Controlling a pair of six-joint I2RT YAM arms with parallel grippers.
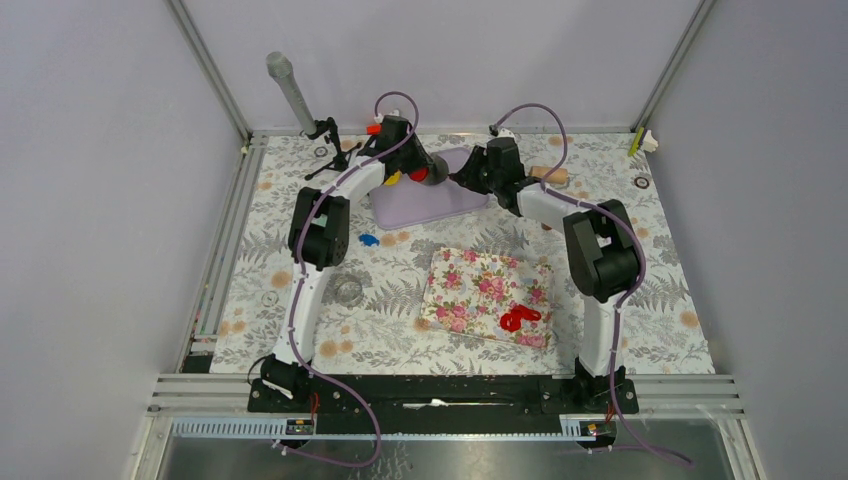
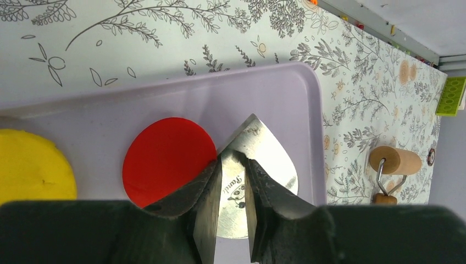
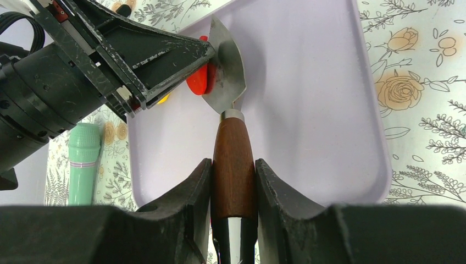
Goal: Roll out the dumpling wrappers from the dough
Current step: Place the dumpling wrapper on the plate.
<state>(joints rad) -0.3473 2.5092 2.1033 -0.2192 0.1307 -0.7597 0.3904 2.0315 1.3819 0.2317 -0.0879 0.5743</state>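
Note:
I need to use my right gripper to set the spatula down on the table (image 1: 595, 239) beside the wooden roller, away from the tray. The spatula's blade is now beside the red disc.
On the lilac tray (image 2: 264, 93) lie two dumpling wrappers: a flat red disc (image 2: 165, 159) and, left of it, a yellow disc (image 2: 30, 165). A small metal spatula has its blade (image 2: 269, 148) beside the red disc's right edge. My left gripper (image 2: 233, 159) is shut, its fingertips against that blade's face. My right gripper (image 3: 233, 165) is shut on the spatula's brown wooden handle (image 3: 232, 137). The right wrist view shows the red disc (image 3: 197, 82) partly hidden behind the blade and the left fingers. Ragged red dough scraps (image 1: 519, 318) lie on the floral cloth (image 1: 470, 285).
A wooden roller (image 2: 394, 160) lies on the table right of the tray. A green cylinder (image 3: 83, 159) lies left of the tray. A small blue piece (image 1: 367, 240) and a clear round ring (image 1: 347, 290) sit near the left arm. A green brick (image 2: 451, 96) is at the far edge.

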